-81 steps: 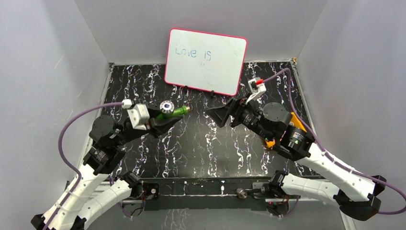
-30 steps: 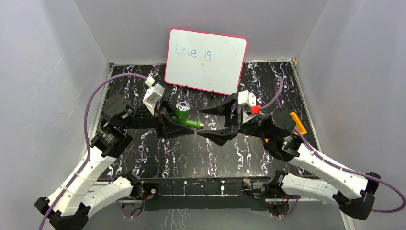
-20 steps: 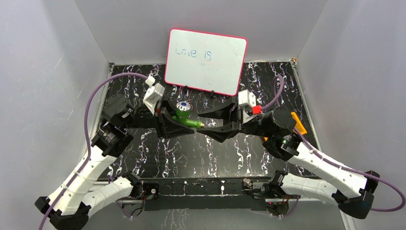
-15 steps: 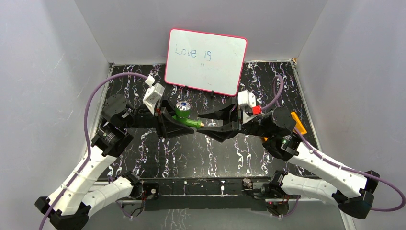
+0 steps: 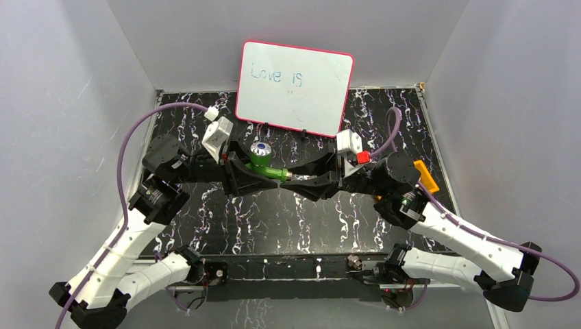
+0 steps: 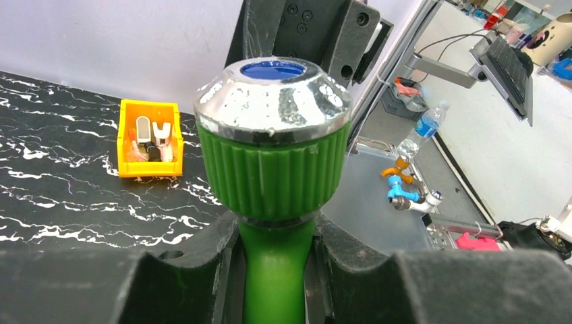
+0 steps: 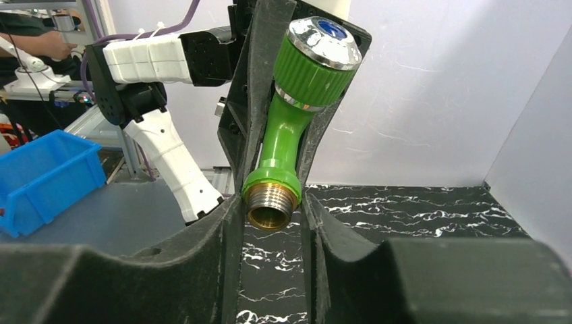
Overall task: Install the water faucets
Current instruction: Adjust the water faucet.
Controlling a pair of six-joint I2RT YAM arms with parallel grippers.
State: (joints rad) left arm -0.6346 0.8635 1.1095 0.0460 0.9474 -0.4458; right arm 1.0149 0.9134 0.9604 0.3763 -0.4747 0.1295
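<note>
Next, I open my right gripper, as the faucet's threaded end slants down between its fingers, and take the green collar [image 7: 272, 178] with that end facing the gripper's palm.
The water faucet [image 5: 262, 162] is a green plastic tap with a blue-and-silver knob, held in the air over the middle of the table. My left gripper [image 5: 264, 173] is shut on its green neck [image 6: 273, 263], just under the ribbed knob [image 6: 273, 155]. From the opposite side, my right gripper [image 5: 291, 177] has its two fingers pressed against the green collar at the brass-coloured threaded end [image 7: 270, 206]. The knob [image 7: 311, 50] points up and away in the right wrist view.
A whiteboard [image 5: 294, 86] stands at the back of the black marbled table [image 5: 274, 219]. An orange tray [image 5: 426, 175] with metal pieces sits by the right arm, and also shows as the orange tray [image 6: 148, 138] in the left wrist view. Grey walls enclose three sides.
My right gripper's jaws, wide apart a second ago, have closed onto the faucet's threaded end. The left gripper kept its hold and shifted the faucet slightly towards the right.
</note>
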